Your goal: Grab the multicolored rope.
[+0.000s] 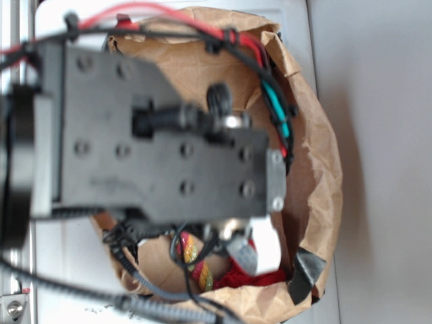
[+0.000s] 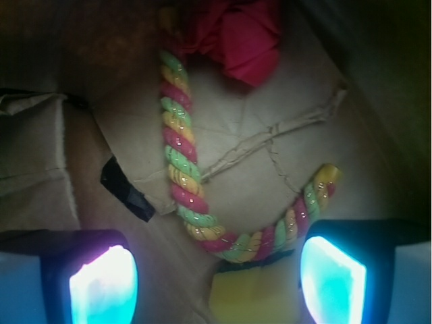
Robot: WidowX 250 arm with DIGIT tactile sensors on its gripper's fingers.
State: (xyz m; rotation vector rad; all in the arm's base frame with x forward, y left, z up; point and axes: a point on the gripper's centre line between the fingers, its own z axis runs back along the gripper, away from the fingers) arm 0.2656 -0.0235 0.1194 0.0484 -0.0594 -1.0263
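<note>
I should close my gripper on the middle of the multicolored rope's straight part [image 1: 186, 246] [image 2: 180, 133], between the rope's bend and its end beside the red cloth.
The multicolored rope [image 2: 181, 155] is a thick twist of red-pink, yellow and pale green strands. It lies cane-shaped on the floor of a brown paper bag [image 2: 270, 175], its hook curving up to the right. A short piece of it shows in the exterior view [image 1: 193, 255] below the arm. My gripper [image 2: 217, 283] is open above the bag floor. Its two glowing fingertips [image 2: 102, 287] stand wide apart just below the rope's bend, which lies between and ahead of them without touching.
A yellow sponge [image 2: 260, 297] lies between the fingers just under the rope's bend. A red cloth [image 2: 239, 34] sits at the rope's far end. Black tape [image 2: 128, 189] marks the bag floor. The bag walls [image 1: 317, 169] rise all round the arm.
</note>
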